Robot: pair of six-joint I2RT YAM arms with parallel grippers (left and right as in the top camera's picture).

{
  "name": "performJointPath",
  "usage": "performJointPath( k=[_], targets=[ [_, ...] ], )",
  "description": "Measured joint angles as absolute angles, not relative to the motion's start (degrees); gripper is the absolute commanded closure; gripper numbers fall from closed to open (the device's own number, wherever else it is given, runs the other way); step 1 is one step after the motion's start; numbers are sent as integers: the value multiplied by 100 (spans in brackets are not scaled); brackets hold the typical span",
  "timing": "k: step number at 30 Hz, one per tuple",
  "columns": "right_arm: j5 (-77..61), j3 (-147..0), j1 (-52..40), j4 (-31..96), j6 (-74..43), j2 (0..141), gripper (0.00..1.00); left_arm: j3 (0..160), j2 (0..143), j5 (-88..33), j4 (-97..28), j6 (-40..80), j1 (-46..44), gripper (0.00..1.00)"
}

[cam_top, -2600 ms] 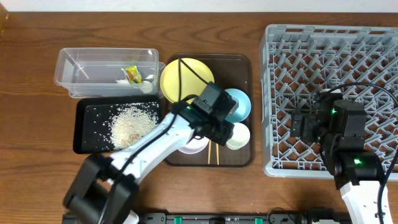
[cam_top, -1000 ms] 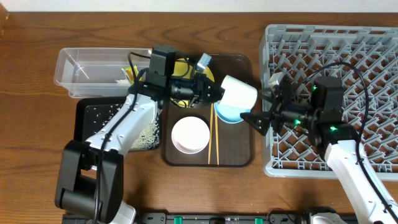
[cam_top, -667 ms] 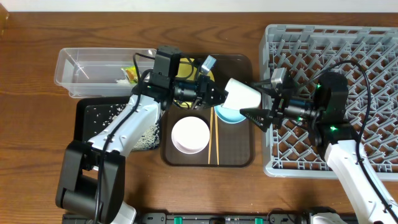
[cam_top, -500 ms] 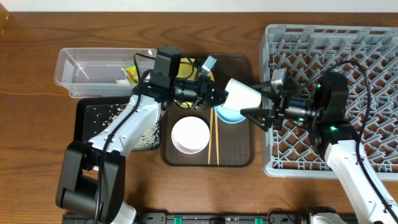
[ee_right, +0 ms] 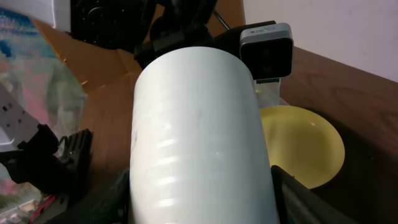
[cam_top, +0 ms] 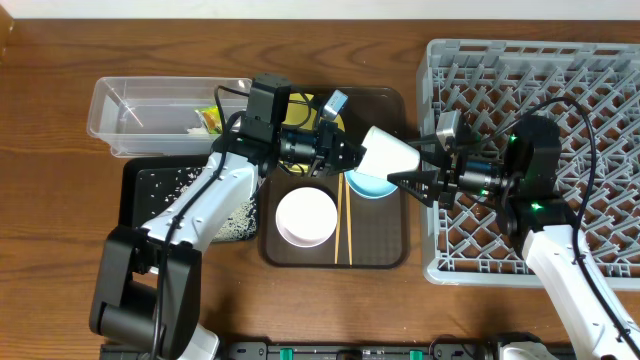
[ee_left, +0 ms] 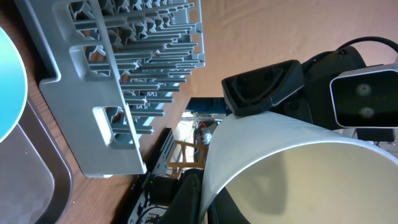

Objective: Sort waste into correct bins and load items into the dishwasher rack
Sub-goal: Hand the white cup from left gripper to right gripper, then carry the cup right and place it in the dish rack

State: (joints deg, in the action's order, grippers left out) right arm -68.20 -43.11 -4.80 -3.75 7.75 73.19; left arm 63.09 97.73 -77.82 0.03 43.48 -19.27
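Observation:
My right gripper has the white cup, held above the light blue bowl. It will release the cup between the wires near the grey dishwasher rack's front edge (cam_top: 519, 221).
The white cup (cam_top: 388, 152) is held on its side in the air above the light blue bowl (cam_top: 365, 186). My left gripper (cam_top: 345, 155) is shut on its rim (ee_left: 298, 168). My right gripper (cam_top: 405, 165) reaches from the rack side, and its fingers press both sides of the cup (ee_right: 199, 137). The white bowl (cam_top: 305, 217) and the chopsticks (cam_top: 343, 225) lie on the brown tray (cam_top: 378, 242). The yellow plate (ee_right: 305, 146) is partly hidden by my left arm. The grey dishwasher rack (cam_top: 540, 70) stands at the right.
The clear tub (cam_top: 150, 110) at the back left holds the green-and-orange wrapper (cam_top: 210, 118). The black tray (cam_top: 150, 190) in front of it holds white rice (cam_top: 235, 215). The rack's near wall (ee_left: 93, 81) is just right of the brown tray.
My left arm lifted the cup off the tray and carried it toward the back. My right gripper came out from the rack and its fingers moved onto the cup.

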Motion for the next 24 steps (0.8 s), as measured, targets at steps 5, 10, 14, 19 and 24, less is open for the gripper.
performJointPath(
  k=[5, 10, 14, 19, 24],
  targets=[
    [-6805, -4311, -480, -320, 775, 7319, 49, 6309, 9773, -7743, 8, 4322, -1927, 78],
    [-6366, -4316, -480, 154, 773, 7319, 57, 6309, 9773, -7258, -204, 3935, -1931, 62],
    [-5649, -4316, -478, 604, 775, 7323, 59, 6309, 9773, -6270, -899, 3430, -1922, 55],
    [-4672, -4340, -403, 1264, 770, 7271, 63, 6311, 9749, -4958, -1789, 2670, -1776, 52],
    [-3680, -4768, -237, 2482, 672, 6982, 68, 6307, 9166, -3719, -2661, 1992, -1568, 52]
  ],
)
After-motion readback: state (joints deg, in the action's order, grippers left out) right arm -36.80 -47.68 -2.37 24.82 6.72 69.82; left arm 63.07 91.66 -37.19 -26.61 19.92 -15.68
